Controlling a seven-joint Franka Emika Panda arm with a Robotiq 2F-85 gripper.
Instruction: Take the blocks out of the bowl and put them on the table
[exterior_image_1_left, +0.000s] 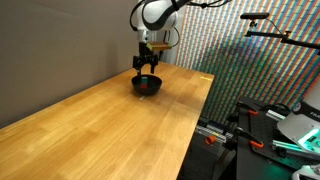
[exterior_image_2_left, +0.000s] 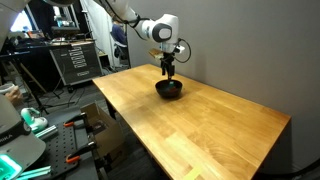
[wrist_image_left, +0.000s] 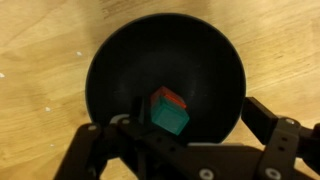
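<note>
The green block lies partly over the red block inside the black bowl. My gripper should close on the sides of the green block (exterior_image_1_left: 144, 78) (wrist_image_left: 170, 115).
The black bowl (wrist_image_left: 165, 80) stands on the light-wood table (exterior_image_1_left: 110, 130) near its far end and shows in both exterior views (exterior_image_1_left: 147, 86) (exterior_image_2_left: 169, 91). In the wrist view a green block (wrist_image_left: 170, 117) lies inside the bowl, partly over a red block (wrist_image_left: 170, 97). My gripper (wrist_image_left: 195, 112) is open and hangs straight over the bowl, with one finger near the green block and the other outside the rim. In the exterior views (exterior_image_1_left: 147, 70) (exterior_image_2_left: 170, 72) its fingertips are just above the rim. The blocks are visible in the first exterior view.
A grey wall runs behind the table (exterior_image_2_left: 200, 130). Beyond the table's edge stand camera stands and gear (exterior_image_1_left: 270, 125). A black tool cabinet (exterior_image_2_left: 75, 62) and more equipment stand on the floor.
</note>
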